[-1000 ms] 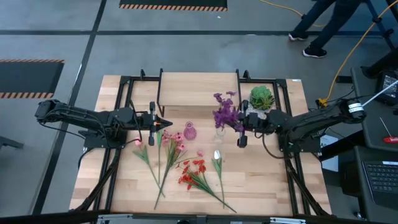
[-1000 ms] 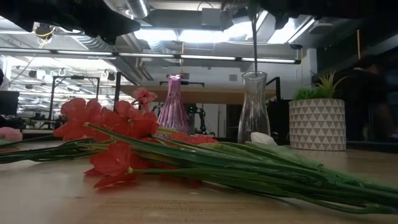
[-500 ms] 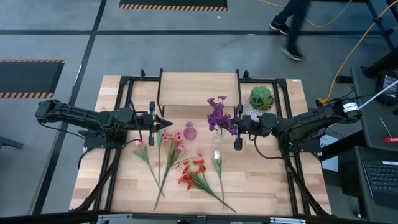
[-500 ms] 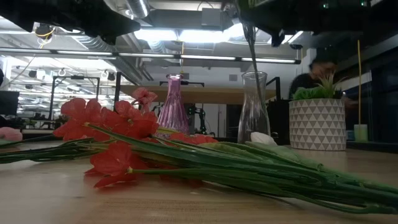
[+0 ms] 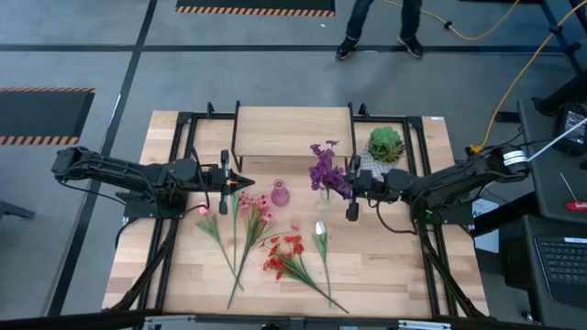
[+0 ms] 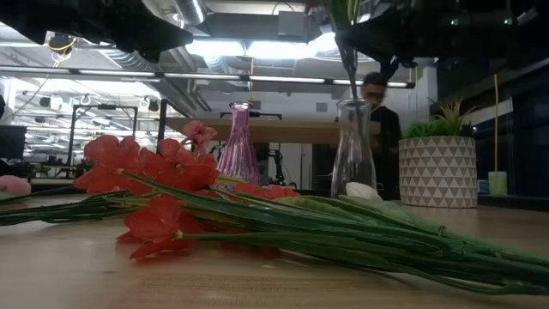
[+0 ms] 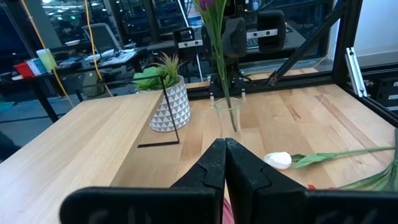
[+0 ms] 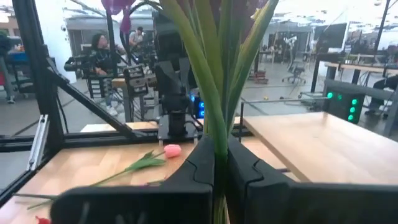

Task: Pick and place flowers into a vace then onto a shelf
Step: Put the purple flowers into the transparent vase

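I should lower the purple sprig, now held over the clear glass vase, with my right gripper, so that its stems go down into the clear glass vase (image 5: 324, 192); it's too early to release it.
My right gripper (image 5: 337, 183) is shut on the purple sprig (image 5: 323, 170) over the clear glass vase (image 6: 352, 150), which stands on the table. The sprig's stem ends reach down inside the vase (image 7: 227, 115). My left gripper (image 5: 248, 181) is shut and empty above the pink blossoms (image 5: 260, 207). A red cluster (image 5: 284, 253), a white bud (image 5: 319, 229) and a pink tulip (image 5: 204, 212) lie flat on the table. The shelf (image 5: 293, 128) stands at the far edge. My right gripper pinches the sprig's bundle of green stems (image 8: 217, 127) between its two fingers, below the blooms. The fingers come level from the table's right and lie across the stems. The sprig stands nearly upright, its lower ends inside the clear vase's neck (image 6: 348, 103).
A small purple glass vase (image 5: 280, 194) stands between the two grippers. A spiky green plant in a white patterned pot (image 5: 386, 145) stands at the far right, beside the shelf. A person walks on the floor beyond the table (image 5: 378, 23).
My right gripper has gone a little toward the table's left edge with the purple sprig. The stems, which hung straight above the clear vase, have tipped slightly and now pass into its neck. The person beyond the table has walked toward the left.
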